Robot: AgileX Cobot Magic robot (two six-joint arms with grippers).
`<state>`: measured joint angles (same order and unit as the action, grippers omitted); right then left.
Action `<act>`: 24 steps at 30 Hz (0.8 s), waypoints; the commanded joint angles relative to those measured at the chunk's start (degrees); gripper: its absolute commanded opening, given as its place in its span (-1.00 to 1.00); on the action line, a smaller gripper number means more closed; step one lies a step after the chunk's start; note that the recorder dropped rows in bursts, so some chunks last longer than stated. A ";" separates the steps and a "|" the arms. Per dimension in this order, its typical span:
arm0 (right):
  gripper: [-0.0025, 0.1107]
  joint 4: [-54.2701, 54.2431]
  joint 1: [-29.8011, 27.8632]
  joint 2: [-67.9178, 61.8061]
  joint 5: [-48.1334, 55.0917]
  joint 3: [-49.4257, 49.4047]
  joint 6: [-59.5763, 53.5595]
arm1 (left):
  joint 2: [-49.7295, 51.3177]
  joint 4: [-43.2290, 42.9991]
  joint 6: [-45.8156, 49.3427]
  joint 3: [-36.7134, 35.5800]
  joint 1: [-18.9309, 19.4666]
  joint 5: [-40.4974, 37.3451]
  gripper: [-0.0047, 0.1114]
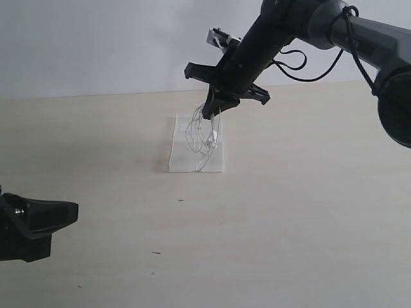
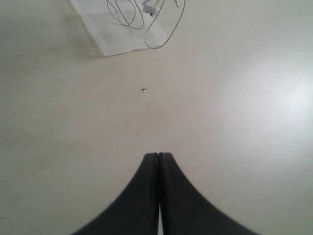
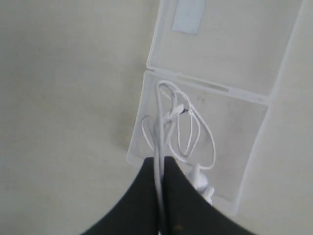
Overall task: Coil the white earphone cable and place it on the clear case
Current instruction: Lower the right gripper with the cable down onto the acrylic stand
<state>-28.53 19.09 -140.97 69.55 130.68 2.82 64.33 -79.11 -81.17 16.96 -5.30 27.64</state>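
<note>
My right gripper will release the white earphone cable, its loops now hanging onto the case, so that it lies across the middle hinge of the open clear case [image 1: 203, 142] [image 3: 217, 92].
The clear case [image 1: 182, 160] lies flat on the table at mid-distance, with a small white label [image 3: 189, 14] near one corner. Above it my right gripper [image 1: 209, 114] is shut on the white earphone cable [image 1: 204, 138], whose loops hang down onto the case. The right wrist view shows the cable [image 3: 178, 129] pinched between the black fingers [image 3: 188, 203] of the right gripper [image 3: 160, 164], earbuds dangling beside them over the case [image 3: 234, 127]. My left gripper [image 2: 158, 155] is shut on nothing, low at the near left [image 1: 61, 212]. Its view catches the case [image 2: 105, 34] and cable loops [image 2: 166, 36] far off.
The pale table [image 1: 289, 212] stretches around the case. A tiny dark cross mark [image 2: 143, 89] sits between the left gripper and the case. A white wall [image 1: 96, 45] rises behind the table. Thick black robot cables [image 1: 302, 64] loop off the right arm.
</note>
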 commanded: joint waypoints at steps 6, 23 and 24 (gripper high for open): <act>-0.96 -1.17 -0.06 0.17 -7.42 0.49 -4.64 | -0.40 0.31 0.01 -0.12 0.17 0.66 -0.92; -0.96 -1.90 -0.06 -4.80 -12.74 0.49 -6.34 | -0.40 0.31 0.01 -0.12 0.17 0.66 -0.92; -0.96 -1.90 -0.06 -4.81 -12.89 0.49 -6.50 | -0.40 0.31 0.01 -0.12 0.17 0.66 -0.92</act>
<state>-30.22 19.09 -145.99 58.36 130.87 -2.88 64.33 -79.11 -81.17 16.96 -5.30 27.78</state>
